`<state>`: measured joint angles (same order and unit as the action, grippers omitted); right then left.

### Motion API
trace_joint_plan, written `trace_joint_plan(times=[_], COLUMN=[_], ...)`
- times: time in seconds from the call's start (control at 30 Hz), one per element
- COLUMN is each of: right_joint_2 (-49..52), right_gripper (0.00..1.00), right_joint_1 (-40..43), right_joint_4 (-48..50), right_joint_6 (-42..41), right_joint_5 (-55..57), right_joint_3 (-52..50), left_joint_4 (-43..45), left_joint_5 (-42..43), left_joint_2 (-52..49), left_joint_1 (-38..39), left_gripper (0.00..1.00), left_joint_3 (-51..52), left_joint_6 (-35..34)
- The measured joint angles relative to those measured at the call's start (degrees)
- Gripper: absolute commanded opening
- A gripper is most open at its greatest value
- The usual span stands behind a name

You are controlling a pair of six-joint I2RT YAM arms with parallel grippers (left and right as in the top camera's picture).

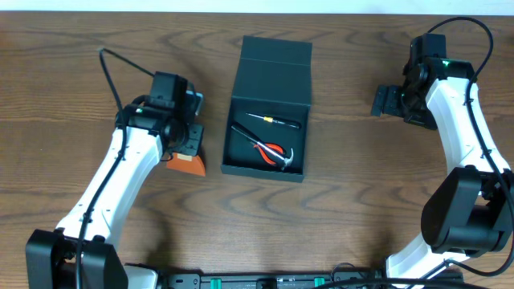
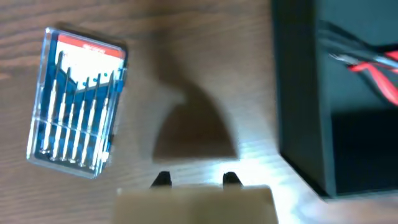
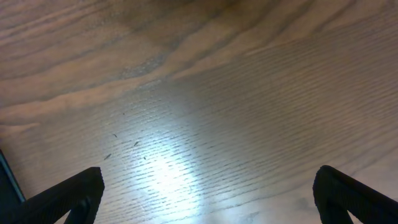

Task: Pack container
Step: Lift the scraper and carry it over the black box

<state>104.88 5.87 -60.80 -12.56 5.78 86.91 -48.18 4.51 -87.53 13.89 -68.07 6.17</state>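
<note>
The robot's left gripper will set the beige and orange scraper down across the hammer and red-handled pliers inside the container (image 1: pixel 269 145).
The container (image 1: pixel 231 120) is a dark square box in the middle of the table, with its flap lid (image 1: pixel 275 52) open toward the far side. Red-handled pliers (image 1: pixel 273 151), a hammer and a small screwdriver (image 1: pixel 273 120) lie inside. The container's wall also shows in the left wrist view (image 2: pixel 295 93). My left gripper (image 1: pixel 187 151) is just left of the box, shut on a beige and orange scraper (image 1: pixel 186 166). That scraper fills the bottom of the left wrist view (image 2: pixel 196 204), with the fingertips (image 2: pixel 196 180) peeking past it. My right gripper (image 1: pixel 385 100) is open and empty over bare wood (image 3: pixel 205 186).
A small blue clear case of screwdrivers (image 2: pixel 78 102) lies on the table left of the container. In the overhead view it is mostly hidden under my left wrist, with a blue corner (image 1: pixel 197 99) showing. The table is dark wood.
</note>
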Motion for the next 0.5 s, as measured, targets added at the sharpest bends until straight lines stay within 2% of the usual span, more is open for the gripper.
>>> trace_joint_plan(times=[0.27,0.4,0.5], right_joint_2=[0.0,0.0,0.0], right_gripper=[0.99,0.99,0.99], right_joint_1=[0.0,0.0,0.0], right_joint_4=[0.2,0.2,0.2], right_joint_6=[0.0,0.0,0.0], right_joint_5=[0.0,0.0,0.0], right_joint_3=[0.0,0.0,0.0], left_joint_4=[-5.4,-4.9,-3.8], left_joint_5=[-2.7,-3.4,-3.3], left_joint_2=[0.4,0.7,0.7], left_joint_1=[6.7,10.6,14.1], left_gripper=[0.06,0.06,0.06], left_joint_3=[-15.1,-18.1,-18.2], left_joint_6=[2.0,7.5,14.4])
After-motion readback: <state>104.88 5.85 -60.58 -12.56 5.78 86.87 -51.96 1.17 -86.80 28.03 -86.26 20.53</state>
